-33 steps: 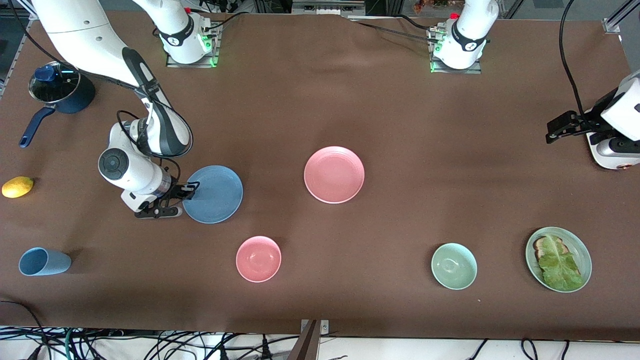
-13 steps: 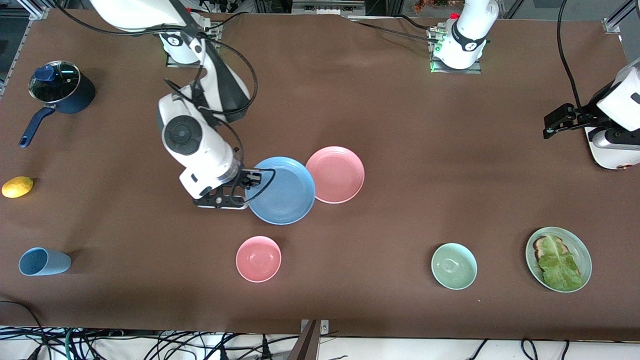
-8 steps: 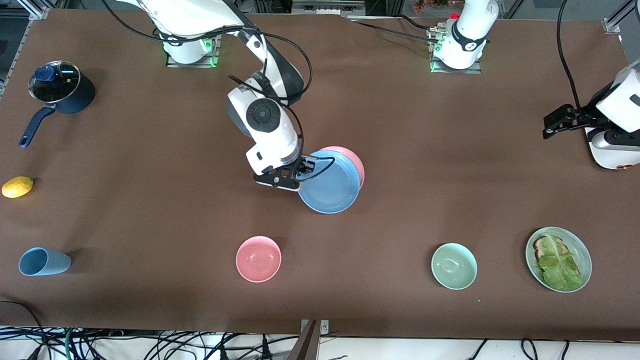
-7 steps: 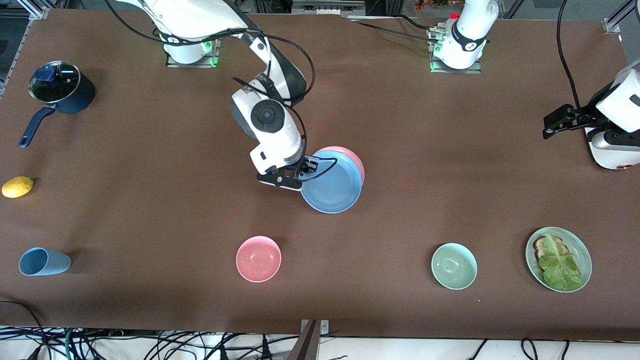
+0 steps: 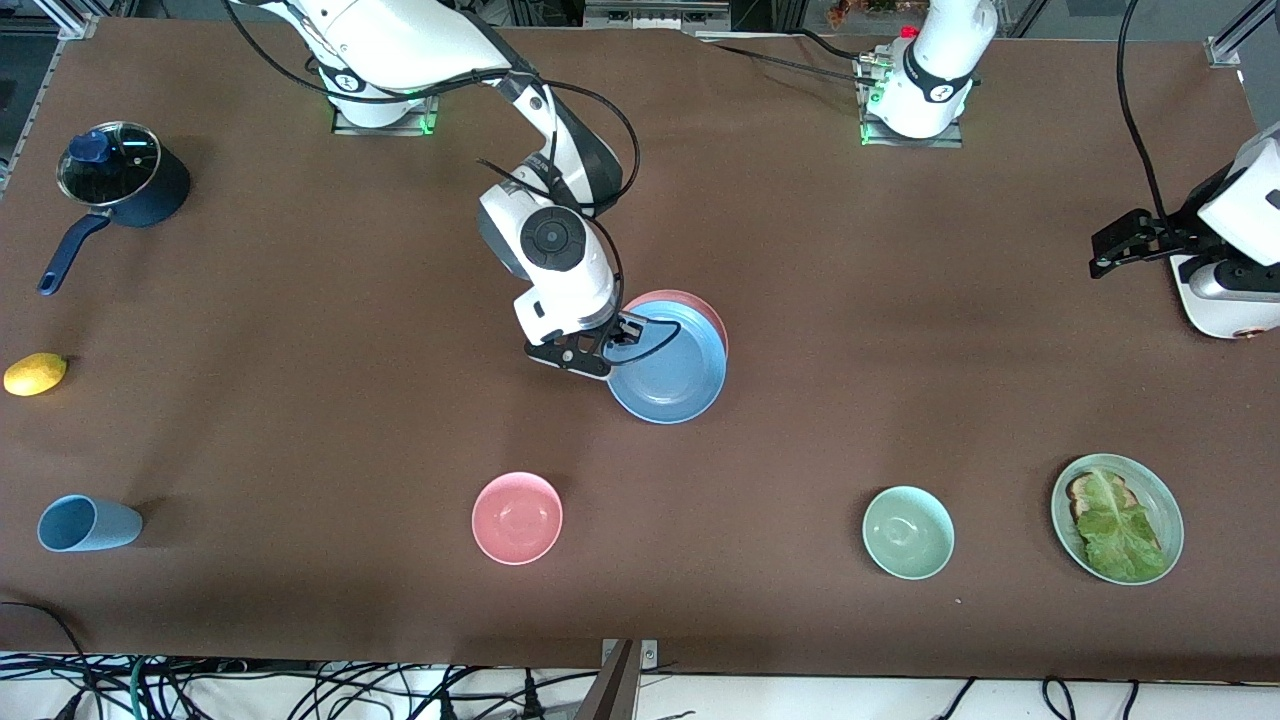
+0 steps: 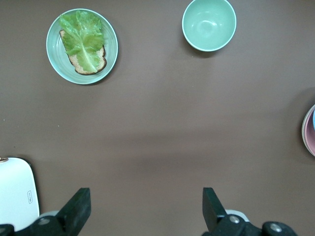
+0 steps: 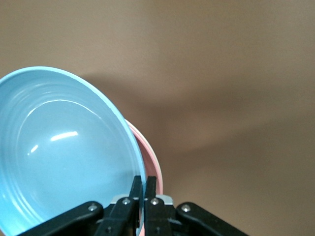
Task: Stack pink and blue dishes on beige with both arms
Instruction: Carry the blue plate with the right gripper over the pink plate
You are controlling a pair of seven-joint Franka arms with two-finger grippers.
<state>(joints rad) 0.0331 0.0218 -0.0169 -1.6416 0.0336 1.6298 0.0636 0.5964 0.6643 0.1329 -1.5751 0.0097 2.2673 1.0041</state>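
Note:
I need to use my right gripper to set the blue plate down squarely on top of the pink plate point(image 5: 668, 348) point(image 7: 81, 189).
My right gripper point(image 5: 622, 345) is shut on the rim of the blue plate point(image 5: 668, 375) and holds it tilted, just over the pink plate point(image 5: 690, 298). Only a sliver of pink rim shows past the blue one. In the right wrist view the two fingers point(image 7: 144, 184) pinch the blue plate's point(image 7: 59, 147) edge, with the pink rim point(image 7: 153, 164) right beside it. My left gripper point(image 5: 1105, 255) waits open over bare table at the left arm's end, its fingers point(image 6: 146, 196) wide apart with nothing between them. No beige plate is in view.
Nearer the front camera sit a pink bowl point(image 5: 517, 517), a pale green bowl point(image 5: 908, 532) and a green plate with lettuce point(image 5: 1117, 517). A blue cup point(image 5: 85, 523), a lemon point(image 5: 35, 373) and a lidded pot point(image 5: 125, 180) lie at the right arm's end.
My right gripper has carried the blue plate from the right arm's end to the middle of the table, until it covers most of the pink plate. The left arm has hardly moved.

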